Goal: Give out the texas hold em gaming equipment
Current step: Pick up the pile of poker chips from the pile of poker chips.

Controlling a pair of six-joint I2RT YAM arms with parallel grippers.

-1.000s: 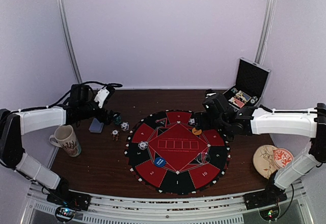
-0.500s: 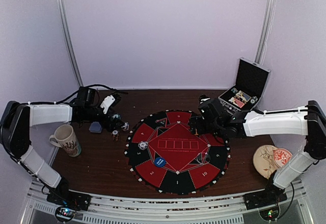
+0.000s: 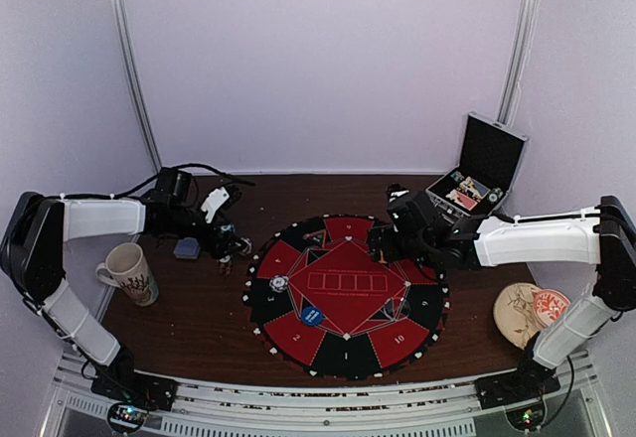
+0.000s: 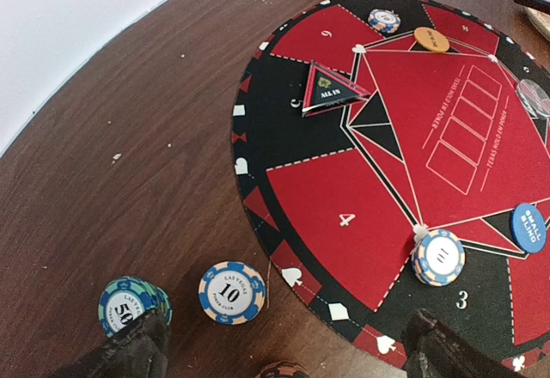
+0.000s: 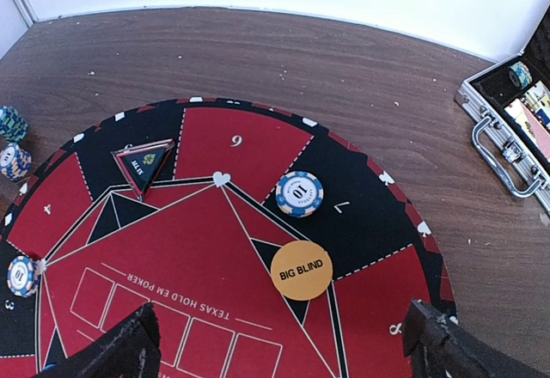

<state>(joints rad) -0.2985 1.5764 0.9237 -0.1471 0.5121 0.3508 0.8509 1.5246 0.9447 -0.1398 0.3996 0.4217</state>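
Observation:
Next, I close my left gripper on the sides of the blue-and-white chip (image 3: 244,247) (image 4: 232,294) on the wood, between the teal stack and the poker mat.
The round red and black poker mat (image 3: 343,343) lies mid-table. My left gripper (image 3: 234,246) is open and empty, low over the wood at the mat's left edge. In the left wrist view (image 4: 284,359) it hangs over a blue-and-white "10" chip (image 4: 230,291), a teal "50" stack (image 4: 129,303) and a reddish chip (image 4: 282,369). My right gripper (image 3: 382,244) is open and empty over the mat's far side. In the right wrist view (image 5: 284,354) it straddles the orange "BIG BLIND" disc (image 5: 302,270), with a "10" chip (image 5: 299,194) beyond. The blue disc (image 3: 312,315) lies on the mat.
A grey-blue card deck (image 3: 187,248) and a patterned mug (image 3: 129,273) sit left of the mat. The open silver-edged case (image 3: 482,169) stands at the back right. A wooden disc (image 3: 532,313) lies at the right. An "ALL IN" triangle (image 4: 331,90) lies on the mat.
My left gripper has moved right and nearer, to the loose chips by the mat's edge. My right gripper has shifted left over the orange disc. No chip has moved.

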